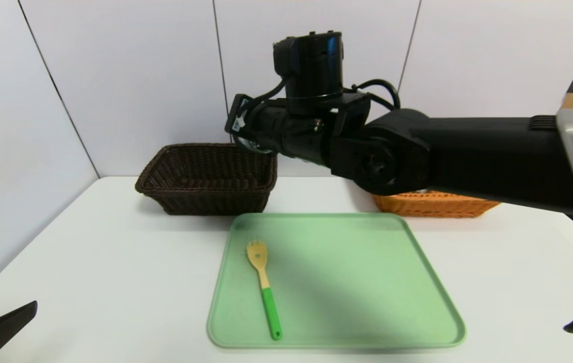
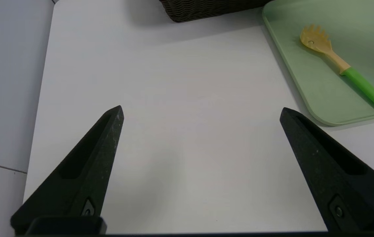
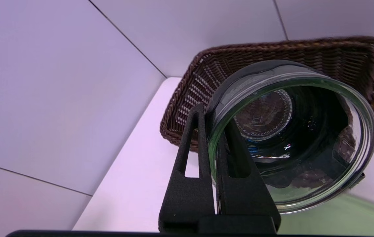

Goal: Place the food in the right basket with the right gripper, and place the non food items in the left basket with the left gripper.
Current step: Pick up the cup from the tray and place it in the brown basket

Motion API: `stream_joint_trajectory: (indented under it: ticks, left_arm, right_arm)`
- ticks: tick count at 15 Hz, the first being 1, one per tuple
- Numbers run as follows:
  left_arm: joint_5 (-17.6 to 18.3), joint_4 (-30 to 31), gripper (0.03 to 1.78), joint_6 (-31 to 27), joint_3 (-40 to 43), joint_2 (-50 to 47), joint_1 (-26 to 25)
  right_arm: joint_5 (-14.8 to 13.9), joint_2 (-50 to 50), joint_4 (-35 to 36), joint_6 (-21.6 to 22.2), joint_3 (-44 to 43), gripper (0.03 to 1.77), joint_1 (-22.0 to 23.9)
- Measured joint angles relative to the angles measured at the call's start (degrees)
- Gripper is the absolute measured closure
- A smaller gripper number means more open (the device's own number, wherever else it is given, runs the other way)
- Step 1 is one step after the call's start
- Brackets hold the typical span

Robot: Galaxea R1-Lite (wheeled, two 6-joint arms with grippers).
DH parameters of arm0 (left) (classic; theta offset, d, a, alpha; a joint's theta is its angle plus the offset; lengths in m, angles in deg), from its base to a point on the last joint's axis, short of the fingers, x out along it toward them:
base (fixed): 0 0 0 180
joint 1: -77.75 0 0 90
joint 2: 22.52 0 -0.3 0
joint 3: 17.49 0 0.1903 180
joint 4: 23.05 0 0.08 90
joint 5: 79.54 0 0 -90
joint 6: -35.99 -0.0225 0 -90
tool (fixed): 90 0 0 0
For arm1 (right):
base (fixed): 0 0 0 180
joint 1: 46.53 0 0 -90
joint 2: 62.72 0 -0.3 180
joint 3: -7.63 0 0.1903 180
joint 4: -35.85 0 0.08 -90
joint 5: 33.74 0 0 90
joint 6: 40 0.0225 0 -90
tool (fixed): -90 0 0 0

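The robot's right gripper needs to release the clear glass cup on the woven bottom inside the dark brown basket (image 1: 204, 176) (image 3: 240, 103). The glass cup is now at that basket's near corner.
My right gripper (image 3: 211, 113) is shut on the wall of the clear glass cup (image 3: 292, 131), one finger inside the rim and one outside. In the head view the right gripper (image 1: 246, 128) hangs over the near right corner of the dark brown left basket (image 1: 206, 176). The yellow-headed, green-handled fork (image 1: 264, 287) lies on the green tray (image 1: 367, 282), left of middle. The orange-tan right basket (image 1: 433, 204) is mostly hidden behind the right arm. My left gripper (image 2: 201, 110) stands open above bare table at the near left, holding nothing. The food is out of view.
The white table meets a pale wall behind both baskets. The right arm spans the middle of the head view above the tray's far edge. In the left wrist view the tray (image 2: 364, 29) and fork (image 2: 341, 65) lie beyond the left gripper.
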Motion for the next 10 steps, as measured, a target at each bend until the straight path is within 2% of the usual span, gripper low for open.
stream_joint_trajectory:
  ticks: [3,8,10]
  left_arm:
    - [0.0,-0.9,0.12,0.1,0.0,-1.4,-0.3]
    - [0.0,-0.9,0.12,0.0,-0.1,-1.5,-1.0]
    - [0.0,-0.9,0.12,0.0,0.0,-1.4,-1.4]
  right_arm:
    - [1.4,-4.4,6.9,-0.7,0.0,1.70,0.2]
    - [5.7,-10.6,11.7,-0.7,-0.3,1.70,0.7]
    - [6.4,-12.4,12.5,-0.8,-0.4,1.70,0.9]
